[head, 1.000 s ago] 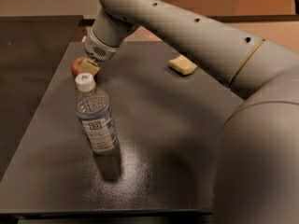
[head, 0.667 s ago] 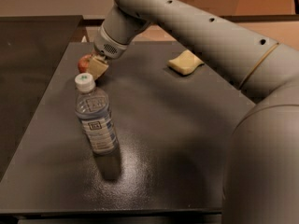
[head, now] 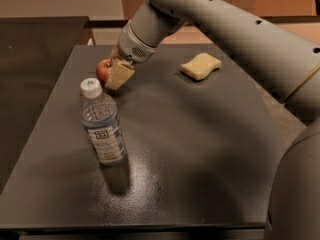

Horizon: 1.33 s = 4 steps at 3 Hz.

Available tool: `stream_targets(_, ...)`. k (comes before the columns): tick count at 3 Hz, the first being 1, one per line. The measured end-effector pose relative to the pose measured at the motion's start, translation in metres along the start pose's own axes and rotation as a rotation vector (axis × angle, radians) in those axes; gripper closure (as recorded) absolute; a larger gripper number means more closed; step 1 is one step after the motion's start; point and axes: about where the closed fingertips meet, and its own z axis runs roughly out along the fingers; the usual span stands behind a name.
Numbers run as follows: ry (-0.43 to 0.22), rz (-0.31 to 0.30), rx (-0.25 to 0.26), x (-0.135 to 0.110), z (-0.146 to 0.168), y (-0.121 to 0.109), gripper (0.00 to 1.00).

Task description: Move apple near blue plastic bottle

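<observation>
The gripper should release the red apple on the table (head: 132, 111) next to the plastic bottle, toward the yellow sponge.
The small red apple (head: 103, 70) is at the back left of the dark table (head: 200, 154), just behind the bottle. My gripper (head: 114, 71) reaches down from the grey arm and is shut on the apple, with one tan finger (head: 120, 74) on its right side; the other finger is hidden behind it. The clear plastic bottle (head: 102, 129), with a white cap and a blue-and-white label, stands upright a short way in front of the apple, apart from it.
A pale yellow sponge (head: 201, 66) lies at the back right of the table. My grey arm (head: 235, 29) crosses the upper right of the view. A second dark surface (head: 35, 49) lies to the left.
My gripper has moved to the right along the back of the table and the apple has moved with it. The bottle and the sponge have not moved.
</observation>
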Motion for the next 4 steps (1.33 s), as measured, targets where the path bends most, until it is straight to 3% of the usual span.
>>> stream_targets(2,-0.014,-0.123,-0.06,0.022,-0.023,0.038,1.0)
stream_targets(4,0.002,-0.192,-0.143,0.042,-0.035,0.083,1.0)
